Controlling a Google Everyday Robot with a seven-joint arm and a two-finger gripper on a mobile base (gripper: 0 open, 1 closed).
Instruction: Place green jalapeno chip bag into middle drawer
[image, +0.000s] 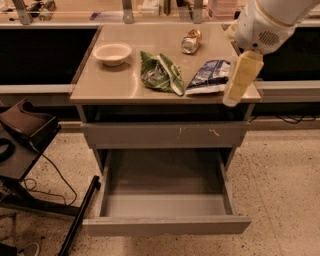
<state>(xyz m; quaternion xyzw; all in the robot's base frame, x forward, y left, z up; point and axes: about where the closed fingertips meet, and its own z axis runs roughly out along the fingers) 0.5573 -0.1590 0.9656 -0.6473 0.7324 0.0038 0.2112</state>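
The green jalapeno chip bag's far side (170, 66), toward the tipped can, is the next place for my gripper to go and close.
The green jalapeno chip bag (160, 73) lies flat in the middle of the table top, green foil with a white stripe and silvery patches. The middle drawer (166, 224) is pulled out wide below the table, and its grey inside shows nothing in it. My gripper (239, 80) hangs from the white arm at the upper right. It is over the table's right front corner, to the right of the green bag and just beside the blue-and-white bag. It holds nothing that I can see.
A blue-and-white snack bag (209, 77) lies right of the green bag. A tipped can (191, 41) and a white bowl (112, 53) sit further back. A shut drawer front with pale scuffs (165, 135) is above the open drawer. A dark chair and cables (25, 135) stand at left.
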